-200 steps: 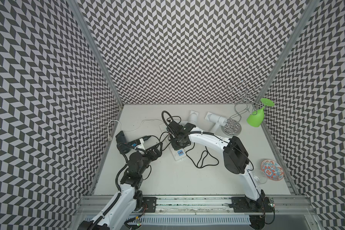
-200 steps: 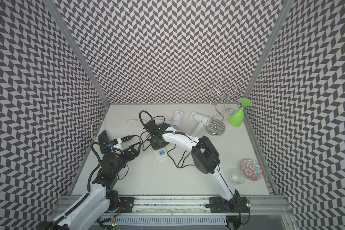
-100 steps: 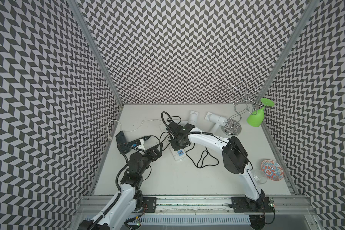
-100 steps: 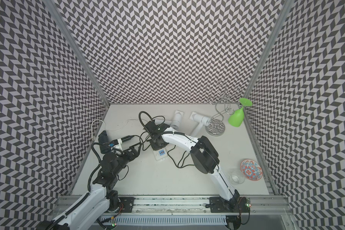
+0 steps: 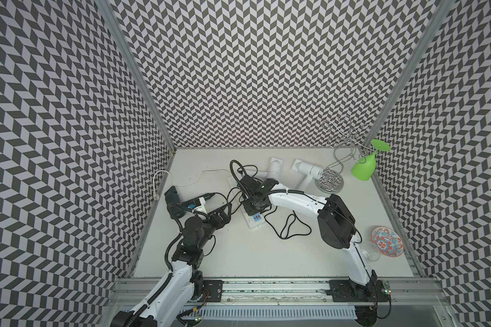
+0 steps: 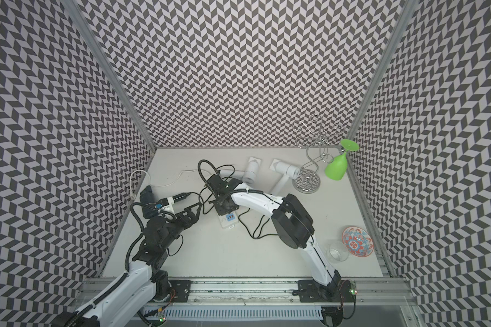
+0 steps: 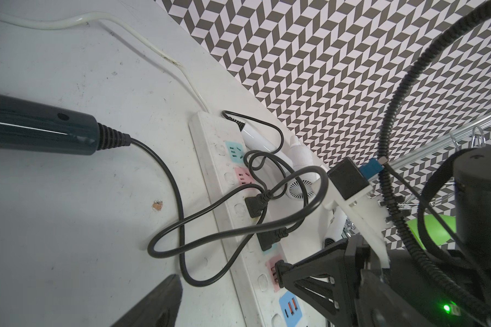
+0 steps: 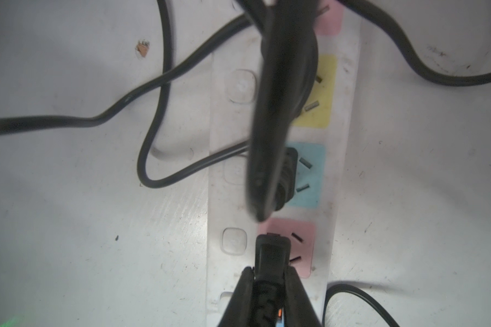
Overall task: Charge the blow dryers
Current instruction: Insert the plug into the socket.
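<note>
The robot's right gripper should leave the black plug seated in the pink socket point(image 5: 252, 209) point(image 8: 276, 249) next to the blue panel on the power strip.
My right gripper point(image 8: 270, 273) is shut on a black plug point(image 8: 272, 252), whose tip stands at the pink socket point(image 8: 301, 246) of the white power strip point(image 5: 254, 223). I cannot tell whether its prongs are in. Two other black plugs point(image 7: 254, 206) point(image 7: 268, 240) sit in the sockets just beyond. Two white blow dryers point(image 5: 275, 170) point(image 5: 306, 170) lie at the back. The black blow dryer point(image 5: 172, 196) lies at the left, its handle point(image 7: 40, 130) showing in the left wrist view. My left gripper point(image 5: 224, 215) stands open and empty left of the strip.
Black cords point(image 5: 291, 229) loop over the table right of the strip. A white cable point(image 5: 182, 184) runs to the left wall. At the back right stands a metal rack point(image 5: 329, 181) with a green glass point(image 5: 363, 170). A patterned bowl point(image 5: 387, 242) and a clear glass point(image 6: 338, 250) sit at the right.
</note>
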Tool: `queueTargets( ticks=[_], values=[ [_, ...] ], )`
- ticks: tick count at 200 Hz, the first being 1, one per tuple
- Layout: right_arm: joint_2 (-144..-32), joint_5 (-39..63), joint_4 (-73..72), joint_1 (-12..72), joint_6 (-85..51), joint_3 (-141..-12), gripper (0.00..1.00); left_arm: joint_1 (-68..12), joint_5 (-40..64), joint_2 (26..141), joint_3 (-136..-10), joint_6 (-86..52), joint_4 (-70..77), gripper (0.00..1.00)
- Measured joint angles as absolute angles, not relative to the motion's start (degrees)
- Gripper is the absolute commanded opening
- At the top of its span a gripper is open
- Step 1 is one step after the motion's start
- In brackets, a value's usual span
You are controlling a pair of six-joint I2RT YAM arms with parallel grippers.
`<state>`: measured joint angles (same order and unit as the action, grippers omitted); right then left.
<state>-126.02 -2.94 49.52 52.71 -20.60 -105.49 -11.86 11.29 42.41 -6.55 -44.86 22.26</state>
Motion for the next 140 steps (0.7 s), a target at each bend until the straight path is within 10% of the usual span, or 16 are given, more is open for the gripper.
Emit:
queueTargets(
  ticks=[140],
  values=[
    [-128.2, -5.5, 49.2, 53.1, -21.0, -106.7, 0.0, -11.9, 11.3, 41.6, -6.5, -44.9, 22.3, 0.99]
  ],
)
